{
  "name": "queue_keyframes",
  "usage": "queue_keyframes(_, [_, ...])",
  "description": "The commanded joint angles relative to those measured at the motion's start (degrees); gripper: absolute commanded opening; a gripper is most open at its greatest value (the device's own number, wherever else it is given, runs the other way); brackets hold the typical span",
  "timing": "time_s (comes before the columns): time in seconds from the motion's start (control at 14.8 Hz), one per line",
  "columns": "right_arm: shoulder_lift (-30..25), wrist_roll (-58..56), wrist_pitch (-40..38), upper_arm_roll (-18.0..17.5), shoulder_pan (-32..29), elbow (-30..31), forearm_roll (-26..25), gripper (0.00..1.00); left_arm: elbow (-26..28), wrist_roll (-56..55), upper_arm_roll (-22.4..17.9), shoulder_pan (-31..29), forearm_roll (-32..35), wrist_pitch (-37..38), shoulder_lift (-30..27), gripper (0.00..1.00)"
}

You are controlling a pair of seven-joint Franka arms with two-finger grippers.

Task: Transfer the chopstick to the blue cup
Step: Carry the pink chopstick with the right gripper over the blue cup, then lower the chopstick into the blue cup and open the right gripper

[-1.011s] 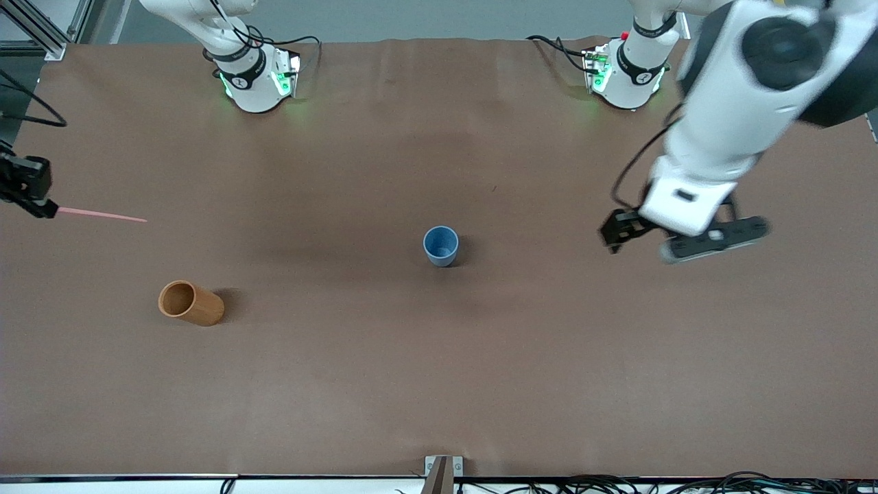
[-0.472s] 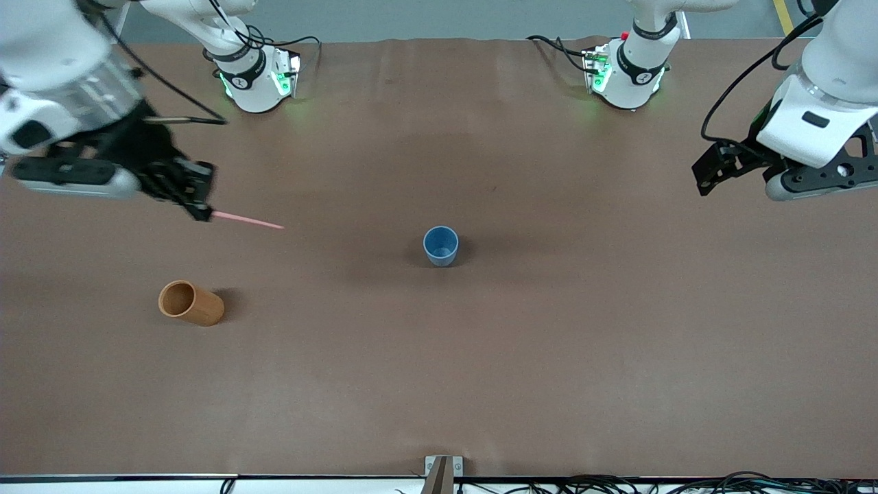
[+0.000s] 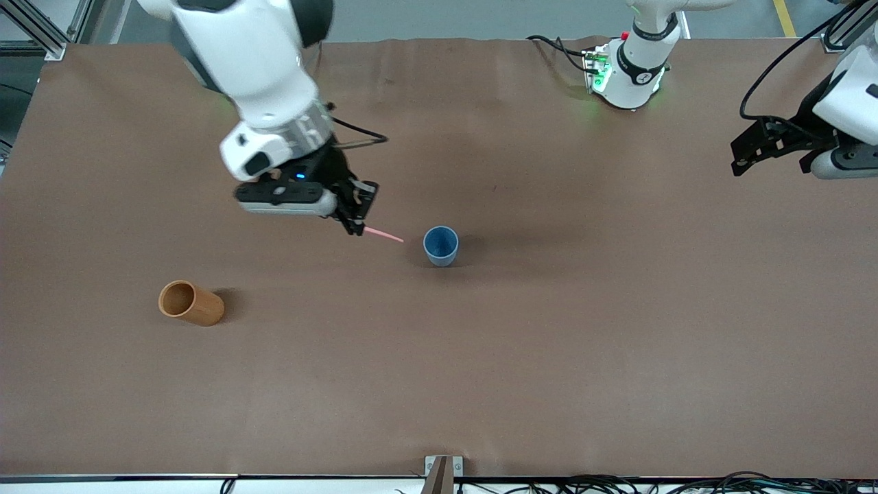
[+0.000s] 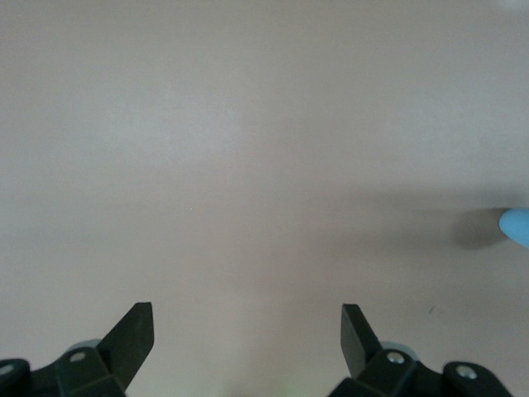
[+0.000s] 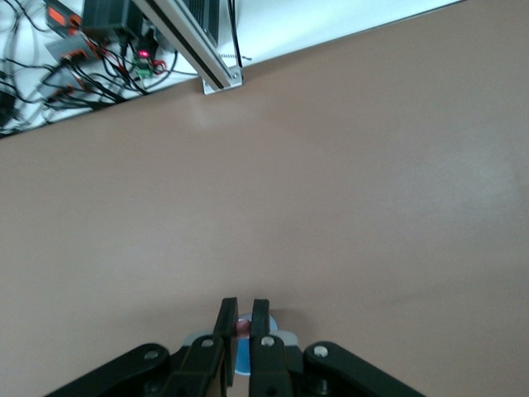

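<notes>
Next, my right gripper lets go of the chopstick inside the blue cup (image 3: 438,252) (image 5: 254,327), so it leans on the cup's rim toward the metal bracket. The chopstick is now held in the air.
My right gripper (image 3: 357,218) is shut on the pale pink chopstick (image 3: 384,235), held in the air with its free tip pointing at the blue cup (image 3: 440,245). The tip stops just short of the cup's rim, on the side toward the right arm's end. The cup stands upright mid-table. In the right wrist view the fingers (image 5: 226,324) pinch the pink stick (image 5: 243,328), with the blue cup (image 5: 245,356) showing between and below them. My left gripper (image 3: 748,152) is open and empty, up over the left arm's end of the table; its wrist view shows bare table and an edge of the blue cup (image 4: 517,226).
An orange-brown cylindrical cup (image 3: 190,302) stands upright toward the right arm's end, nearer the front camera than the blue cup. The arm bases (image 3: 625,72) stand along the table's back edge. A metal bracket (image 3: 442,466) sits at the front edge.
My right gripper has swept with the chopstick from the right arm's end of the table to just beside the blue cup. My left gripper has pulled away toward its own end.
</notes>
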State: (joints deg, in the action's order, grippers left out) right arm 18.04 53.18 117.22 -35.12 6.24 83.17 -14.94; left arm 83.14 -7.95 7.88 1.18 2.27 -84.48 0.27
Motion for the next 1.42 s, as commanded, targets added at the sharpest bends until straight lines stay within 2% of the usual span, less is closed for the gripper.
queue_keyframes(0.0, [4.89, 5.35, 2.04, -4.51, 0.87, -0.91, -9.56, 0.0, 1.5, 1.97, 0.11, -0.13, -1.56, 0.63, -1.68, 1.0])
queue_keyframes(0.2, [7.8, 8.25, 2.57, -4.6, 3.86, -0.91, -13.17, 0.0, 5.71, 1.98, 0.03, -0.3, -1.65, 0.55, -4.22, 1.0])
queue_keyframes(0.34, [9.03, 8.43, 2.92, -4.6, 5.35, -0.99, -13.53, 0.0, 6.42, 2.24, 0.03, -1.18, -1.65, 0.46, -4.49, 1.0])
queue_keyframes(0.61, [10.26, 11.06, 4.07, -4.6, 6.41, 0.23, -17.39, 0.0, 7.56, 3.55, 0.11, -2.93, -1.91, 0.37, -4.58, 1.0])
queue_keyframes(1.01, [11.58, 11.25, 3.98, -4.6, 7.55, 3.04, -18.28, 0.03, 7.57, 4.35, 0.38, -3.12, -2.53, 0.54, -4.49, 1.0])
queue_keyframes(1.35, [16.58, 11.25, 4.33, -4.6, 7.73, 3.49, -24.51, 0.08, 7.48, 4.44, 0.55, -3.12, -2.53, 0.63, -4.49, 1.0])
